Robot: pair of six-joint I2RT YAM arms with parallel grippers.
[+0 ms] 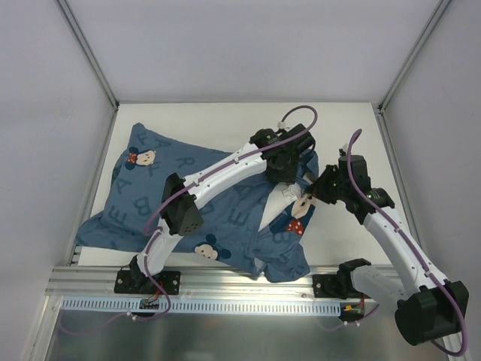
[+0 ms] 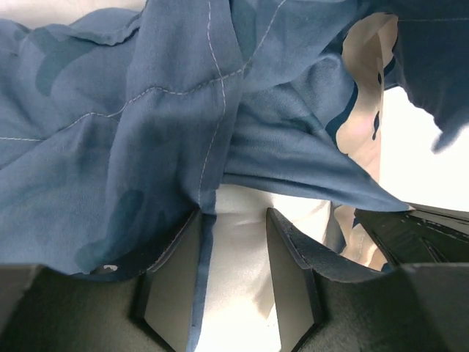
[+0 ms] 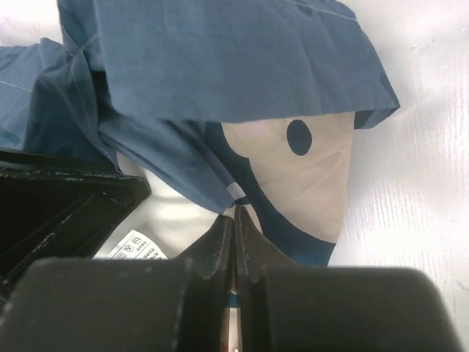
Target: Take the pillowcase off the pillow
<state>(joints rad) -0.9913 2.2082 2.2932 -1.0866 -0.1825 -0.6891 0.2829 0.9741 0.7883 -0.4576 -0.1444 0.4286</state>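
My left gripper needs to lift clear and pinch just the white pillow (image 1: 282,198) beside its care label, because the pillowcase's hem lies against that gripper's finger.
The blue printed pillowcase (image 1: 150,195) lies across the table, bunched up at its right end. A little of the white pillow (image 1: 288,193) shows at that opening. My left gripper (image 1: 289,177) reaches into the opening from above. In the left wrist view its fingers (image 2: 233,220) press on a fold of white pillow (image 2: 238,286), with the pillowcase (image 2: 110,132) and its hem lying beneath and beside the left finger. My right gripper (image 3: 234,216) is shut on the pillowcase edge (image 3: 220,59) beside a mouse face print (image 3: 308,169). The pillow (image 3: 172,220) with its care label (image 3: 135,246) shows just to the left.
The white table (image 1: 225,120) is fenced by grey walls and metal posts at the back and sides. An aluminium rail (image 1: 225,282) runs along the near edge. The left arm's black body (image 3: 58,205) sits close to the right gripper.
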